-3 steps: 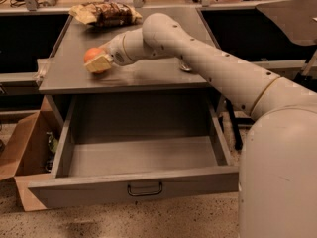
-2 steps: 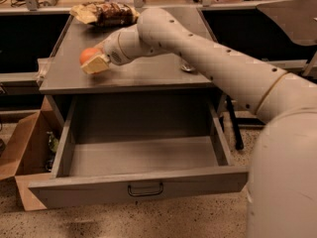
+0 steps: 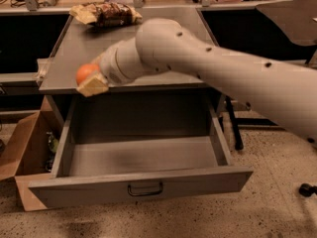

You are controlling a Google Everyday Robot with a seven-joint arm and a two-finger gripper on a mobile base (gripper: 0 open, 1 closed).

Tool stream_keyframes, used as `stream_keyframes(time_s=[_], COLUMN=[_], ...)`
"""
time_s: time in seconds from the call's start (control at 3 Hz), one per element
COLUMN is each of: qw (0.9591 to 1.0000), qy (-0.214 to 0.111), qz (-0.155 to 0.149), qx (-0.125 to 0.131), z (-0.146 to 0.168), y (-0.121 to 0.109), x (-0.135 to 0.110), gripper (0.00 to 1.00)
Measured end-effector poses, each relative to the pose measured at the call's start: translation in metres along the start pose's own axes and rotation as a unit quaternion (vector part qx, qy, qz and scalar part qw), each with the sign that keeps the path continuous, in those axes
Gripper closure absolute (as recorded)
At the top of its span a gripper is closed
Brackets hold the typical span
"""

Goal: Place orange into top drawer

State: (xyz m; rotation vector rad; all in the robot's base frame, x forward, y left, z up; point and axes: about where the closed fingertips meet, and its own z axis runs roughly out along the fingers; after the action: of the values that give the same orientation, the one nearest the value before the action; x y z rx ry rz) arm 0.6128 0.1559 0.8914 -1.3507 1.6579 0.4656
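The gripper I control will release the orange on the top drawer's bottom (image 3: 113, 133), toward the drawer's side by the cardboard box.
The orange (image 3: 85, 73) is a small round bright-orange fruit held in my gripper (image 3: 89, 80) at the front left edge of the grey cabinet top (image 3: 94, 48). My gripper is shut on it, with one pale finger (image 3: 93, 85) under it. The top drawer (image 3: 143, 157) is pulled wide open below, grey, with nothing inside and a small dark handle (image 3: 145, 189) on its front panel. The orange hangs above the drawer's back left corner. My white arm reaches in from the right.
A snack bag (image 3: 106, 13) lies at the back of the cabinet top. An open cardboard box (image 3: 25, 148) stands on the floor to the left of the drawer. Dark table legs (image 3: 233, 123) stand to the right.
My gripper has carried the orange forward and left, from over the cabinet top to its front edge above the open drawer.
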Motion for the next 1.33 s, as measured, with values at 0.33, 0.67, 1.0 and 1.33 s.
stream_keyframes(time_s=[0.33,0.67,1.0,1.33], qw=[0.9975,0.9973,0.9947,0.9892], qy=[0.005,0.005,0.007,0.002], qz=[0.070,0.072,0.103,0.145], qx=[0.006,0.007,0.002,0.018], z=[0.005,0.006,0.022,0.047], y=[0.039,0.040,0.052,0.068], x=[0.064,0.067,0.094,0.143], gripper=[1.00,1.00,1.00,1.00])
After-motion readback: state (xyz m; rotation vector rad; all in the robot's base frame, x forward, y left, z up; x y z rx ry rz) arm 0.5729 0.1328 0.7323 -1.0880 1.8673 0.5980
